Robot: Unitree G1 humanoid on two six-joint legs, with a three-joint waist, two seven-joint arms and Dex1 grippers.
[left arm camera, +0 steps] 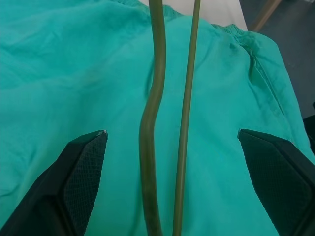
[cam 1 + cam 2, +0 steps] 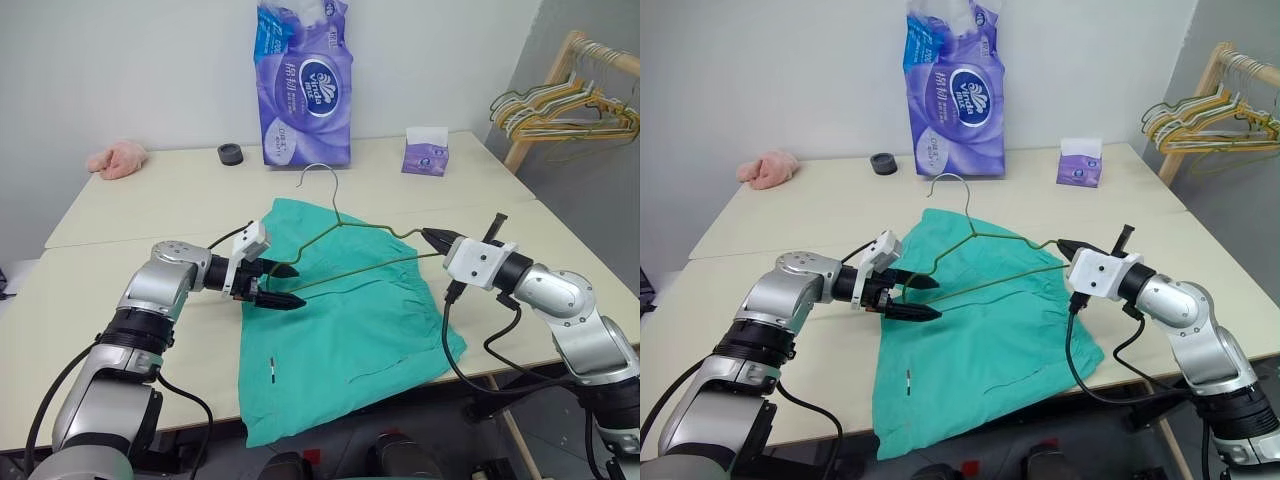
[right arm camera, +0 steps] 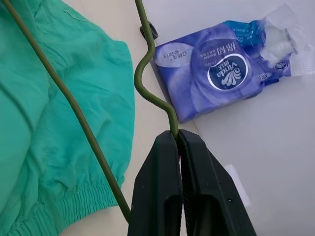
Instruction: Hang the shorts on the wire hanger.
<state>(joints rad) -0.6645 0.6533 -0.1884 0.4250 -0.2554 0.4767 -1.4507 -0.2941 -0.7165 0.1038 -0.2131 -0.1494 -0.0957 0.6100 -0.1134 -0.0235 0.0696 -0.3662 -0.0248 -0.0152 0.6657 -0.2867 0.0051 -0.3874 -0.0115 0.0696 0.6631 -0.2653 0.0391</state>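
Note:
My left gripper needs to hold the hanger's far end while my right gripper takes both wires at the hanger's corner (image 2: 434, 255), because my right gripper pinches only the hanger's upper wire.
The teal-green shorts (image 2: 340, 330) lie flat on the table, with their lower end hanging over the front edge. The wire hanger (image 2: 365, 273) is held above them, its hook pointing toward the back of the table. My right gripper (image 2: 428, 236) is shut on the hanger's right corner, and the wire is pinched between its fingertips (image 3: 176, 135). My left gripper (image 2: 297, 285) is open at the hanger's left end. The left wrist view shows the hanger's two wires (image 1: 152, 123) running between its spread fingers (image 1: 86, 162), touching neither, with the shorts (image 1: 59, 73) beneath.
A tall purple tissue pack (image 2: 305, 85) stands at the back of the cream table (image 2: 130, 215). Near it are a black roll (image 2: 230, 154) and a small purple packet (image 2: 426, 152). A pink cloth (image 2: 117, 158) lies back left. A wooden rack with bunched hangers (image 2: 570, 105) stands to the right.

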